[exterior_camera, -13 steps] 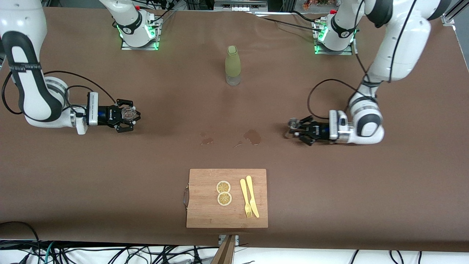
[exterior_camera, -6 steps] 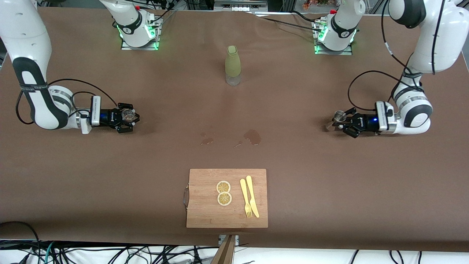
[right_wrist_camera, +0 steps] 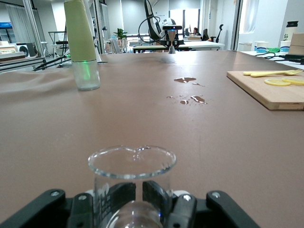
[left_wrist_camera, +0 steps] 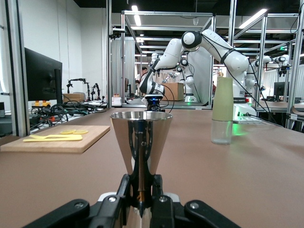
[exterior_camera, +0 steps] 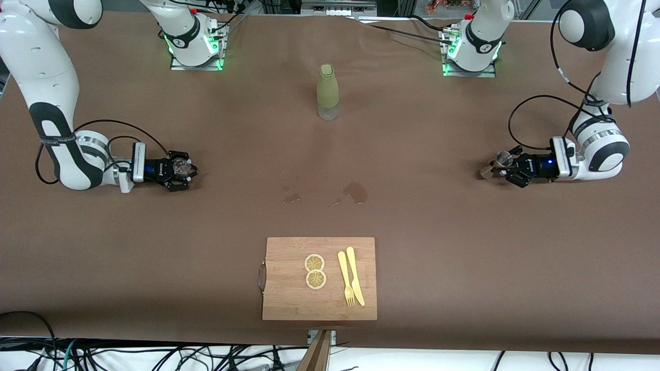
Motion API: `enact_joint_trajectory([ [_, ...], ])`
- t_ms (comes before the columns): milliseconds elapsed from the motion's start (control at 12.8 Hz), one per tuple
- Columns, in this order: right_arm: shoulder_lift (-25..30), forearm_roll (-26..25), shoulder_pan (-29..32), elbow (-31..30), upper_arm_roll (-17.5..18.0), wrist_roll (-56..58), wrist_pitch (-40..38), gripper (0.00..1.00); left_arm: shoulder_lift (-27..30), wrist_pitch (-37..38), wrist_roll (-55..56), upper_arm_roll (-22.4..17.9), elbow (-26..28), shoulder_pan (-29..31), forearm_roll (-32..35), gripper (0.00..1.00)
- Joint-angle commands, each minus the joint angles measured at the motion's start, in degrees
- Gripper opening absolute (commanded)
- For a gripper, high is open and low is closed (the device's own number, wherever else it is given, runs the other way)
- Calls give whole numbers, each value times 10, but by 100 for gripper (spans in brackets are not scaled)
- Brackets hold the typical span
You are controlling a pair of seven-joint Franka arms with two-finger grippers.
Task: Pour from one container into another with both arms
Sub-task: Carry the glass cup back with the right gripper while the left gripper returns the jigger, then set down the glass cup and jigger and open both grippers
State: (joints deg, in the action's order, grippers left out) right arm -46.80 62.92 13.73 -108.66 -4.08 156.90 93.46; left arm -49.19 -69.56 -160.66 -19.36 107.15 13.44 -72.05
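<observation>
My left gripper is going to set the jigger, now held low over the table, free soon. It will leave it on the bare brown table across the wet patches [exterior_camera: 489, 176] from the tumbler.
The small clear glass tumbler [exterior_camera: 180, 166] stands upright in my right gripper [exterior_camera: 181, 170], which is shut on it low over the table toward the right arm's end. In the right wrist view the tumbler [right_wrist_camera: 132, 167] has its heart-shaped rim up and my right gripper [right_wrist_camera: 138, 197] clamps its lower wall. The silvery hourglass jigger [exterior_camera: 502, 158] is held upright by my left gripper [exterior_camera: 509, 167], low over the table toward the left arm's end. In the left wrist view my left gripper [left_wrist_camera: 141, 192] is shut on the waist of the jigger [left_wrist_camera: 141, 135]. What either vessel holds is not visible.
A tall olive-green bottle [exterior_camera: 327, 91] stands mid-table near the robots' bases. Wet patches [exterior_camera: 355, 191] mark the brown table between the grippers. Nearer the camera lies a wooden cutting board [exterior_camera: 289, 293] with two lemon slices [exterior_camera: 315, 271] and a yellow fork and knife [exterior_camera: 350, 278].
My left gripper has carried the jigger away from the wet patches toward the left arm's end. My right gripper with the tumbler has moved down toward the table.
</observation>
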Motion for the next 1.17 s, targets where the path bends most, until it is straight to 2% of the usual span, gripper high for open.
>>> enact_joint_trajectory([
  [0,-37,12,2,28,-2,60,-8,14,-53,36,-155,-16,-41,3,17,0],
  [78,-37,12,2,28,-3,60,-1,39,-65,36,-167,-17,-52,3,16,0],
  [157,-33,12,2,28,-8,53,5,99,-79,37,-170,-17,-63,3,16,0],
  [470,-2,-2,2,23,-40,34,33,100,-111,37,-190,-17,-92,4,17,0],
  [705,41,-44,2,10,-56,-18,62,100,-120,36,-191,-20,-92,4,19,2],
  [783,65,-60,2,-2,-59,-48,75,100,-122,36,-191,-21,-92,4,23,44],
  [861,93,-74,2,-16,-64,-82,96,100,-120,37,-189,-22,-101,4,45,98],
  [1096,158,-135,2,-36,-64,-200,143,100,-113,50,-125,-55,-144,4,63,100],
])
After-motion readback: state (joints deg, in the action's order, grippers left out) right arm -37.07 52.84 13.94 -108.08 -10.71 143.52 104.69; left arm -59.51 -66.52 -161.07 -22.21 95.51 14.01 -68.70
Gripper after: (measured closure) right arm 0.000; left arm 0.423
